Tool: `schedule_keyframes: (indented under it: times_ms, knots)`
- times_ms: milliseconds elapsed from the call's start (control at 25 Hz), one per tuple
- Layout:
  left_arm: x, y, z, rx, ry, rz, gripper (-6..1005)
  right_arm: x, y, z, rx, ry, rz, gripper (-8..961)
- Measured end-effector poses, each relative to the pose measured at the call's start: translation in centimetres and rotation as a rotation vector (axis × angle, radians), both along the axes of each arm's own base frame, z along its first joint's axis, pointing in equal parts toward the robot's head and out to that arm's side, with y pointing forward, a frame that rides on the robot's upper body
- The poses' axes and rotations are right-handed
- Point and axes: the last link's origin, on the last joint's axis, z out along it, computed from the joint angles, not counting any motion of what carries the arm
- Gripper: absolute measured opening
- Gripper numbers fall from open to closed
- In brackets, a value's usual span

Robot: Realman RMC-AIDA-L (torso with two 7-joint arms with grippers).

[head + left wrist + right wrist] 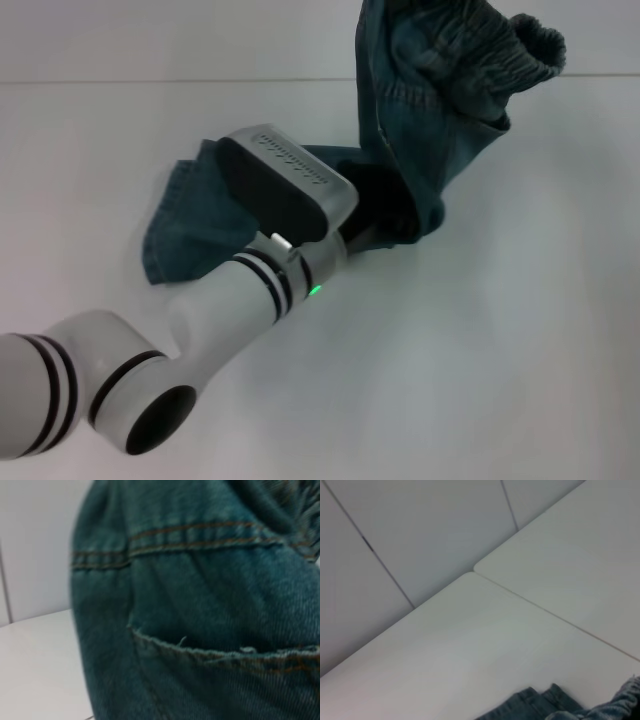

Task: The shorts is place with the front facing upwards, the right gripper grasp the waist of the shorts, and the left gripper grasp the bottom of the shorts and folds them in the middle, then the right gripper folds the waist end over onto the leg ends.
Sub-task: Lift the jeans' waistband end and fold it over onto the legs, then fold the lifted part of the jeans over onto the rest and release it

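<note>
Next, my right gripper releases the waist of the jeans on the flat denim [268, 243] under the wrist housing of my left gripper.
The blue-green denim jeans [430, 110] hang bunched above the white table [480, 350] at the back centre-right. Their gathered elastic waist [505, 55] is at the top, lifted toward the upper edge of the head view. A flat part of the denim [190, 225] lies on the table, left of my left arm. My left gripper [385, 205] is a dark shape pressed into the lower folds, mostly hidden behind its wrist housing [290, 185]. In the left wrist view the jeans [200, 605] fill the picture, with orange stitching and a frayed pocket edge. The right gripper is out of view. The right wrist view shows mostly table and wall panels, with a denim edge [540, 705] at the bottom.
My white left arm [150, 360] crosses the near left of the table, with a green light at its cuff [315, 290]. The right wrist view shows the table's far corner [475, 572] with grey wall panels [420, 530] behind it.
</note>
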Motion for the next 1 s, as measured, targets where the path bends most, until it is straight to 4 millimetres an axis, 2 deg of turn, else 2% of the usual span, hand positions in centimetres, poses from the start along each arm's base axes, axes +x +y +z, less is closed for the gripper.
schedule_keyframes:
  times_ms: [240,400,760,1000]
  knots:
    - [1.6,-0.7,-0.7,-0.035,-0.024,-0.037,4,-0.3,-0.2,-0.4,-0.018,-0.010,0.012,119]
    - [1.6,-0.9,-0.8,-0.037,-0.028,-0.039,21,0.0,-0.2,-0.6,-0.024,-0.013,0.013,119]
    - [-2.1,-2.2,-0.1,0.002,-0.033,0.022,58,1.3,-0.4,-0.7,-0.041,-0.017,-0.001,118]
    - [-4.7,-1.5,1.7,0.102,-0.071,0.129,83,1.6,-0.4,-0.6,-0.039,-0.020,0.001,117]
